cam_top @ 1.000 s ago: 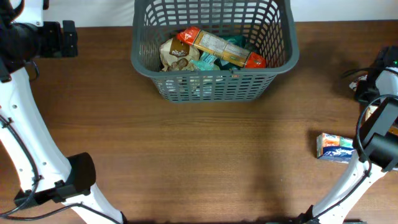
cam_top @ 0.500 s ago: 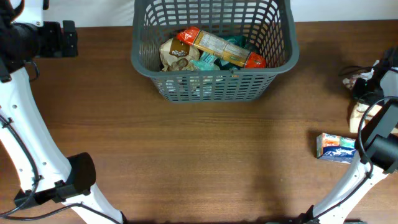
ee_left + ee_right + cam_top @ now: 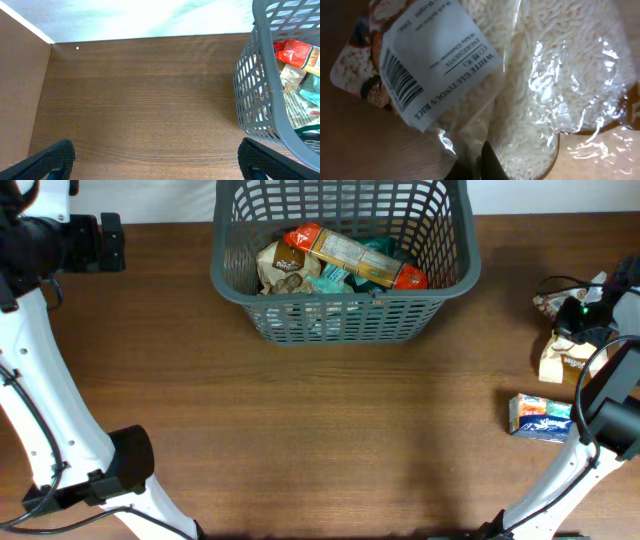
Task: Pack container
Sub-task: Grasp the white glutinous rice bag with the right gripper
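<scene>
The rice bag has only a thin fold pinched in my right gripper's fingers, so next I open them, reach deeper and grip more plastic [image 3: 502, 120] beside the label before lifting.
The dark grey basket [image 3: 345, 310] stands at the table's far middle and holds several food packets, with a red and gold one [image 3: 355, 258] on top. Its slotted side shows in the left wrist view [image 3: 260, 95]. My right gripper [image 3: 582, 315] is at the far right, shut on a clear bag of white rice [image 3: 558, 360] that lies on the table. The bag fills the right wrist view [image 3: 530, 75], pinched at my fingers [image 3: 487, 165]. My left gripper [image 3: 100, 242] is open and empty over bare wood, left of the basket [image 3: 155, 160].
A blue and white packet [image 3: 540, 418] lies on the table at the right, in front of the rice bag. The table's back edge meets a white wall [image 3: 150, 20]. Both arm bases stand at the front corners.
My right gripper has moved left into view, carrying the rice bag with it. The left arm, the basket and the blue packet have not moved.
</scene>
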You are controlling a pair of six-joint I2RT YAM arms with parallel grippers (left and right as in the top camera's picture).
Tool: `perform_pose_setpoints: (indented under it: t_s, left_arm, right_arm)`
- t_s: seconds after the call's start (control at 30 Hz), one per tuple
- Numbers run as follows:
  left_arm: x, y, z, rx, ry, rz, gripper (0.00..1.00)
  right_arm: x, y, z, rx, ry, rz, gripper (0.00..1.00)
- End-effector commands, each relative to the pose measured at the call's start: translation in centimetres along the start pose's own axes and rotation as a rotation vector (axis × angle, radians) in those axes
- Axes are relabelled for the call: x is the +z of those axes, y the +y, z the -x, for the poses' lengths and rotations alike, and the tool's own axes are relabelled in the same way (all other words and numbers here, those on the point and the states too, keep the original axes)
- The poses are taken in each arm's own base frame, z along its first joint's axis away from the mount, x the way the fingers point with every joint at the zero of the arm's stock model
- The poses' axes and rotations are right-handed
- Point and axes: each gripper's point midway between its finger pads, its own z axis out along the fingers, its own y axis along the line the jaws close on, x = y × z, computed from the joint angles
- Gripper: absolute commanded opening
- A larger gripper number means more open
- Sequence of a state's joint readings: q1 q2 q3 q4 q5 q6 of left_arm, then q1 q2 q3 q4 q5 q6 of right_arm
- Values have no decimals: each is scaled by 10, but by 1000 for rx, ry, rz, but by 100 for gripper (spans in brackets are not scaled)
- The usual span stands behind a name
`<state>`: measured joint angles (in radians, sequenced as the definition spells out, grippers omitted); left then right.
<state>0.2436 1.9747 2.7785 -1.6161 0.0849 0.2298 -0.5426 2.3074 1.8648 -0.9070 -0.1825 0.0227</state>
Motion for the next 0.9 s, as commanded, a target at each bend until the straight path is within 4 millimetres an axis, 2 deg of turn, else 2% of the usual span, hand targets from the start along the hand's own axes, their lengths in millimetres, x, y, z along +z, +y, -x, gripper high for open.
perform_pose_setpoints:
  t_s: [0.0, 0.17, 0.23, 0.27, 0.3, 0.37, 0.47, 0.5, 0.73, 0.8, 0.87]
  left_arm:
    - [3, 2, -2, -16, 10, 4, 99]
    - [3, 2, -2, -16, 10, 4, 99]
    - [3, 2, -2, -16, 10, 4, 99]
    - [3, 2, -2, -16, 10, 4, 99]
    - [3, 2, -2, -16, 10, 4, 99]
    - [3, 2, -2, -16, 10, 4, 99]
    - [3, 2, -2, -16, 10, 4, 99]
    - [3, 2, -2, -16, 10, 4, 99]
    - [3, 2, -2, -16, 10, 4, 99]
    - [3, 2, -2, -16, 10, 4, 99]
    - [3, 2, -2, -16, 10, 4, 99]
  right_arm:
    - [-46, 12, 28, 5, -120, 50, 4]
    - [-46, 8, 28, 9, -118, 33, 4]
    - [-46, 3, 28, 10, -120, 7, 16]
    - [-46, -3, 29, 12, -122, -27, 33]
    - [-47, -6, 29, 13, -123, -45, 36]
    - [-47, -9, 30, 14, -129, -64, 49]
    - [-47, -12, 32, 14, -138, -83, 56]
    - [-48, -14, 33, 13, -139, -93, 67]
    - [-45, -17, 32, -7, -135, -117, 75]
    - [-40, -13, 28, -65, -113, -117, 80]
    - [-35, -8, 24, -114, -95, -116, 81]
